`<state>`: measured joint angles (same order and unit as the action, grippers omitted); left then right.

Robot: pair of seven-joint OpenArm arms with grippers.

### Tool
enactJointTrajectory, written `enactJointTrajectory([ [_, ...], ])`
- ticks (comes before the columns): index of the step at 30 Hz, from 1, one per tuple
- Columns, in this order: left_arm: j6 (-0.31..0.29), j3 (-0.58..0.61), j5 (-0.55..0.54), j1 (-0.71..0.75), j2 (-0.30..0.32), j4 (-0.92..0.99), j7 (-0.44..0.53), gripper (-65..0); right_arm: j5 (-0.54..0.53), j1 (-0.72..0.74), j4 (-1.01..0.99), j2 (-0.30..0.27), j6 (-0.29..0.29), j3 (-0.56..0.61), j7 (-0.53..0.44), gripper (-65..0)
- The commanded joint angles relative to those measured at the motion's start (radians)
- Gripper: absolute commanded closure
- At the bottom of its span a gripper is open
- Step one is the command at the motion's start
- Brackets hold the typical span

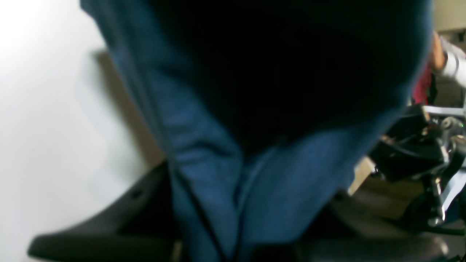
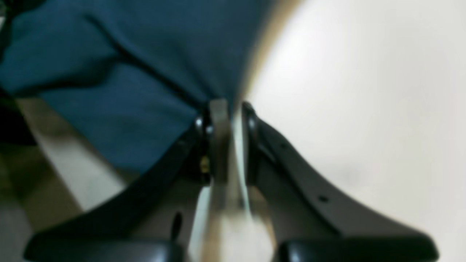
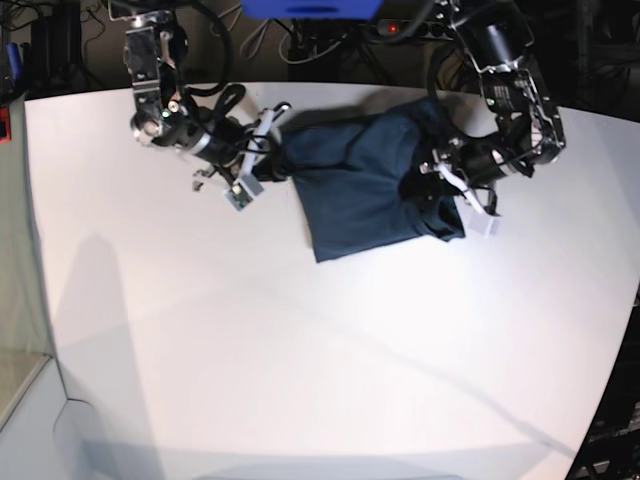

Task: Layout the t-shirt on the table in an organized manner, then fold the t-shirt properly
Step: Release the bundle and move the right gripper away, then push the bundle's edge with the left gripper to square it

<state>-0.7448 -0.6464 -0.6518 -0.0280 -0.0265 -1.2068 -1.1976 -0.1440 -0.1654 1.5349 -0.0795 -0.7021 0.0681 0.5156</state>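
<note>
The robot's left gripper will release the navy t-shirt's edge on the bare white table [image 3: 243, 312] in front of the robot's right gripper. The t-shirt still lies bunched at the middle of the table's near side, close to the robot.
The dark navy t-shirt [image 3: 365, 190] lies bunched at the middle of the white table's near side, close to me, between both arms. On the base view's right, my left gripper [image 3: 445, 185] is at the shirt's rumpled right side. In the left wrist view the blue cloth [image 1: 204, 153] runs down between the black fingers [image 1: 109, 225] and hides their tips; my left gripper [image 1: 247, 174] is shut on it. On the base view's left, my right gripper [image 3: 278, 165] is by the shirt's left edge. In the right wrist view my right gripper [image 2: 227, 109] is nearly shut beside the cloth's [image 2: 145, 72] edge, with nothing in it.
Cables, a power strip and a blue box [image 3: 310, 8] sit by the table's near edge, on my side. Dark arm hardware [image 1: 418, 156] shows at the right of the left wrist view. The table's edge and floor show at the lower left [image 2: 22, 196] of the right wrist view.
</note>
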Motion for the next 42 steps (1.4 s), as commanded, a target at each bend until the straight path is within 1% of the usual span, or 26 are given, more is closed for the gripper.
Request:
enactJointTrajectory([
  [1, 0.047, 0.003, 0.135, 0.006, 0.024, 0.005, -0.055, -0.4, -0.015, 0.011, 0.034, -0.003, 0.004, 0.000, -0.010, -6.2],
  [4, 0.047, 0.073, 0.134, -0.025, 0.064, 0.005, -0.054, -0.4, -0.016, 0.011, 0.069, -0.021, 0.004, -0.001, 0.028, -6.2],
  [7, 0.047, 0.164, 0.132, -0.054, 0.101, 0.005, -0.049, -0.4, -0.016, 0.008, 0.095, -0.027, 0.004, -0.024, 0.042, -6.2],
  [12, 0.049, 0.368, 0.135, -0.142, 0.175, 0.005, -0.047, -0.4, -0.016, -0.013, 0.137, -0.022, 0.004, -0.147, 0.041, -6.2],
  [15, 0.070, 0.508, 0.135, -0.207, 0.210, 0.005, -0.046, -0.4, -0.016, -0.016, 0.144, -0.026, 0.004, -0.210, 0.041, -6.2],
  [18, 0.074, 0.653, 0.135, -0.269, 0.234, 0.003, 0.022, -0.4, -0.016, -0.016, 0.143, -0.027, 0.004, -0.285, 0.041, -6.2],
  [23, 0.070, 0.976, 0.137, -0.395, 0.265, 0.015, 0.178, -0.4, -0.016, -0.018, 0.143, -0.021, 0.004, -0.437, 0.042, -6.0],
  [25, 0.070, 1.095, 0.142, -0.459, 0.268, 0.017, 0.230, -0.4, -0.015, -0.018, 0.143, -0.021, 0.004, -0.475, 0.042, -6.0],
  [27, 0.069, 1.206, 0.180, -0.514, 0.262, 0.017, 0.269, -0.4, -0.015, -0.020, 0.141, -0.024, 0.004, -0.518, 0.042, -6.0],
  [28, 0.069, 1.255, 0.215, -0.537, 0.256, 0.018, 0.284, -0.4, -0.015, -0.020, 0.143, -0.024, 0.004, -0.540, 0.042, -6.0],
  [29, 0.067, 1.301, 0.258, -0.562, 0.233, 0.025, 0.293, -0.4, -0.015, -0.021, 0.143, -0.024, 0.004, -0.560, 0.042, -6.0],
  [31, 0.066, 1.371, 0.343, -0.605, 0.179, 0.068, 0.302, -0.4, -0.015, -0.035, 0.143, -0.026, 0.004, -0.592, 0.042, -6.1],
  [33, 0.064, 1.411, 0.429, -0.629, 0.124, 0.141, 0.308, -0.4, -0.015, -0.043, 0.144, -0.027, 0.004, -0.610, 0.042, -6.1],
  [35, 0.064, 1.431, 0.510, -0.642, 0.055, 0.215, 0.312, -0.4, -0.015, -0.046, 0.144, -0.027, 0.004, -0.634, 0.042, -6.0],
  [36, 0.063, 1.434, 0.554, -0.643, 0.023, 0.246, 0.328, -0.4, -0.015, -0.047, 0.144, -0.027, 0.004, -0.652, 0.042, -6.0],
  [40, 0.063, 1.434, 0.689, -0.643, -0.068, 0.342, 0.433, -0.4, -0.015, -0.050, 0.144, -0.027, 0.004, -0.696, 0.042, -6.1],
  [42, 0.063, 1.434, 0.726, -0.643, -0.102, 0.390, 0.476, -0.4, -0.015, -0.061, 0.144, -0.027, 0.004, -0.716, 0.042, -6.1],
])
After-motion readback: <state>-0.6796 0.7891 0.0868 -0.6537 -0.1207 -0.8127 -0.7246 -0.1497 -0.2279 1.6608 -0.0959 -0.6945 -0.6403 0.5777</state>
